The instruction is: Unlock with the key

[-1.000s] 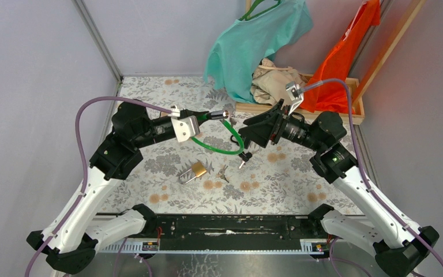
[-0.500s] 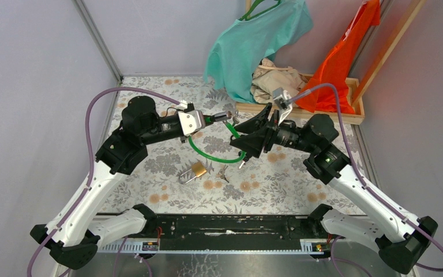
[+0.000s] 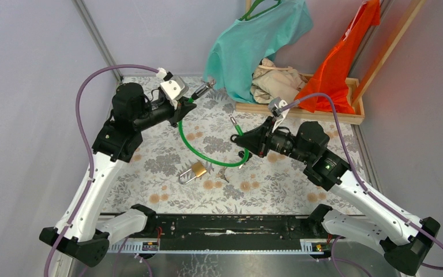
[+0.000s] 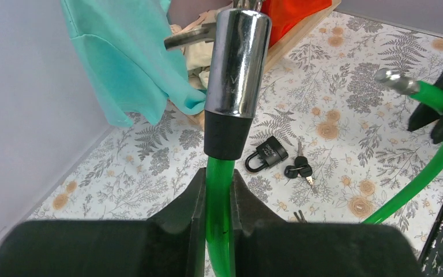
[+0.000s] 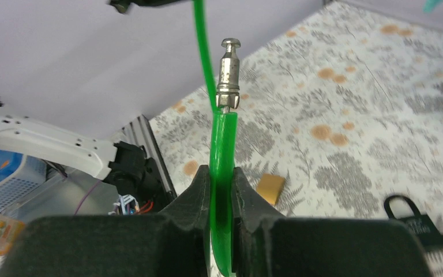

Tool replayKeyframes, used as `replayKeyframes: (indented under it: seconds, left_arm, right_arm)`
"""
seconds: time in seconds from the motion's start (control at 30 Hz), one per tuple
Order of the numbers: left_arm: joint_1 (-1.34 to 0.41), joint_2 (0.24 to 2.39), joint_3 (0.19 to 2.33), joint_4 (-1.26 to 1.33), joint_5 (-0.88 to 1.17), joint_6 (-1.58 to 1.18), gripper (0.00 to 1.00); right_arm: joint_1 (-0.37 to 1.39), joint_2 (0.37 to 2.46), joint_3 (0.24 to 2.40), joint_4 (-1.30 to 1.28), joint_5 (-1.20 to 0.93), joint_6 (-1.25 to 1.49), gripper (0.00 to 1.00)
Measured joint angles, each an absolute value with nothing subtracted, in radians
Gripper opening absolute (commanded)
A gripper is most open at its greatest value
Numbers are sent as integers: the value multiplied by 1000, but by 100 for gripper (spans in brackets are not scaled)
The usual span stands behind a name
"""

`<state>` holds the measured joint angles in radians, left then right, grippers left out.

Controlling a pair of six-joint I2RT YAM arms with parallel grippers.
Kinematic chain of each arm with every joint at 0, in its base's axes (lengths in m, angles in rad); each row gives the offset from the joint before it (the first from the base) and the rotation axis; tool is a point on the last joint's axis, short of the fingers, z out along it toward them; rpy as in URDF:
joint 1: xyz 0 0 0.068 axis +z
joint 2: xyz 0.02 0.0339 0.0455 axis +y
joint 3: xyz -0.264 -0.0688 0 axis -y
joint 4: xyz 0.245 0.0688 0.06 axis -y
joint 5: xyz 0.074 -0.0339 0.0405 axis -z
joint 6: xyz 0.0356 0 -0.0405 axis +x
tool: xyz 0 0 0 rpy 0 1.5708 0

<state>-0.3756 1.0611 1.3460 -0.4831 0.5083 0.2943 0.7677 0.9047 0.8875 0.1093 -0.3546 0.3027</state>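
Note:
The robot's right gripper needs to release the cable's pin end, now hanging between both arms, on the cloth (image 3: 238,174) to the right of the small keys and black-headed keys.
A green cable lock (image 3: 199,151) hangs in a loop between both arms, its two ends apart. My left gripper (image 3: 186,104) is shut on the cable (image 4: 218,190) just below the chrome lock barrel (image 4: 235,63), held high at the back left. My right gripper (image 3: 240,141) is shut on the cable (image 5: 222,156) just below the bare metal pin (image 5: 229,72). Small keys (image 3: 224,173) lie on the cloth beside a brass padlock (image 3: 198,169). A black padlock (image 4: 268,153) and black-headed keys (image 4: 300,169) lie near them.
A wooden tray (image 3: 330,117) at the back right holds a beige cloth (image 3: 274,78). A teal shirt (image 3: 254,40) and an orange garment (image 3: 340,57) hang over it. Grey walls close in left and right. The arm bases stand on the black rail (image 3: 225,225) at the near edge.
My right gripper has closed on the cable below the pin. My left arm has swung the lock barrel up and back to the left, so the two ends stand farther apart.

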Motion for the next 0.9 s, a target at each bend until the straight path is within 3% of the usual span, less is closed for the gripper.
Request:
replayKeyframes:
  seconds: [0.27, 0.47, 0.7, 0.9]
  left_arm:
    - [-364, 1062, 1272, -556, 455, 303, 0]
    - [-364, 1069, 1074, -637, 408, 366, 0]
    - [-364, 1048, 871, -625, 387, 442, 0]
    - [-364, 1048, 736, -538, 346, 462, 0]
  right_arm:
    - [772, 899, 897, -191, -100, 420, 0]
    - [772, 909, 857, -377, -13, 561, 0]
    - [773, 879, 660, -433, 79, 727, 0]
    - [773, 896, 534, -337, 120, 799, 0]
